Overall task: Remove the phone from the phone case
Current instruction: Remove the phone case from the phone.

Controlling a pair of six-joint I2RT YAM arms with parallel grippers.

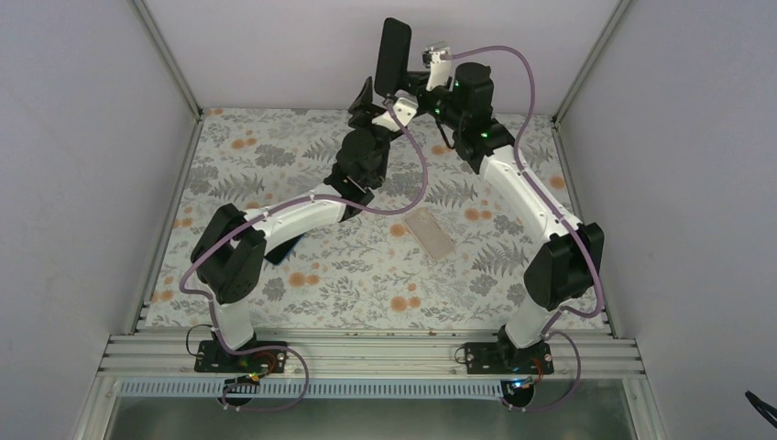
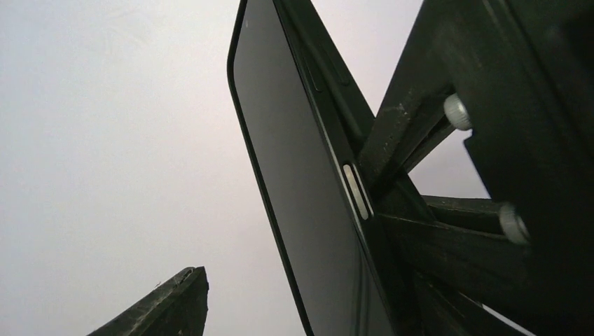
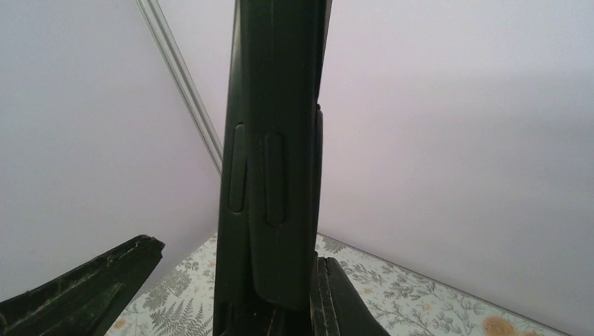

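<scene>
Next, I let go of the black case with my right gripper on the mat (image 1: pixel 473 236), in the space between the beige phone case and the grey fern.
The phone (image 1: pixel 395 55) is a slim black slab held upright in the air at the back, above the flowered mat. My right gripper (image 1: pixel 410 87) is shut on the lower end of its black case from the right. In the right wrist view the phone (image 3: pixel 273 140) and the black case show edge-on with their side buttons, and a black finger (image 3: pixel 347 301) lies against the case. My left gripper (image 1: pixel 365 99) is open beside the phone's lower left. In the left wrist view its finger (image 2: pixel 175 301) stands apart from the glossy screen (image 2: pixel 301 175). A phone case (image 1: pixel 431 233) lies flat on the mat, opaque beige and apart from both grippers.
A second black phone (image 1: pixel 286 247), a bare one, lies on the mat, partly under my left arm. The flowered mat (image 1: pixel 366 284) is bounded by grey walls and metal posts (image 1: pixel 169 55) at the back corners. An aluminium rail (image 1: pixel 366 353) runs along the near edge.
</scene>
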